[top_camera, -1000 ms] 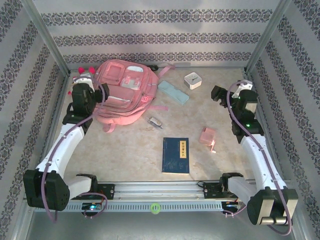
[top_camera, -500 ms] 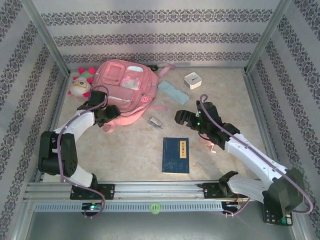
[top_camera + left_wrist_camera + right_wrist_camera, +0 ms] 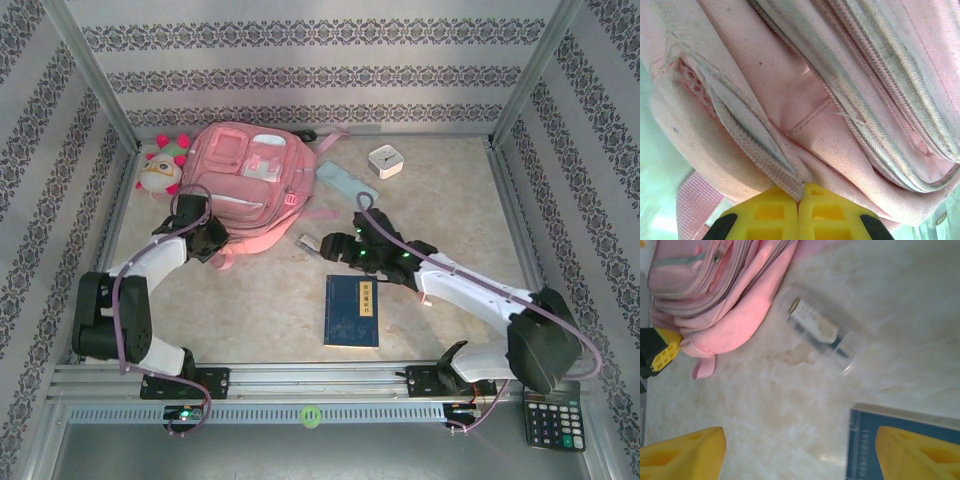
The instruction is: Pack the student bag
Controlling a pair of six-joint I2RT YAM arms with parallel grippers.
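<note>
Next, I release the student bag's zipper seam on the bare table [image 3: 249, 292] with my left gripper, beside the blue book's far end.
The student bag [image 3: 250, 185], a large pink backpack, lies front side up at the back left. My left gripper [image 3: 220, 244] is at its near lower edge. In the left wrist view its yellow fingers [image 3: 769, 212] are shut on a fold of the bag's zipper seam [image 3: 765, 157]. My right gripper [image 3: 323, 245] hovers open over the table, just right of a small clear case [image 3: 308, 240]. In the right wrist view that case [image 3: 817, 330] lies ahead of the wide-apart jaws, with the bag [image 3: 715, 290] at the upper left.
A blue book [image 3: 352, 310] lies near the middle front and shows under the right finger as the book [image 3: 900, 440]. A light blue pouch [image 3: 345, 183] and a white clock [image 3: 385, 160] sit behind. A plush toy [image 3: 160, 170] is left of the bag. A calculator [image 3: 550, 420] lies at the near right corner.
My left gripper has closed on the bag's lower seam. The right arm has swung left across the table to the clear case, its jaws narrowing a little.
</note>
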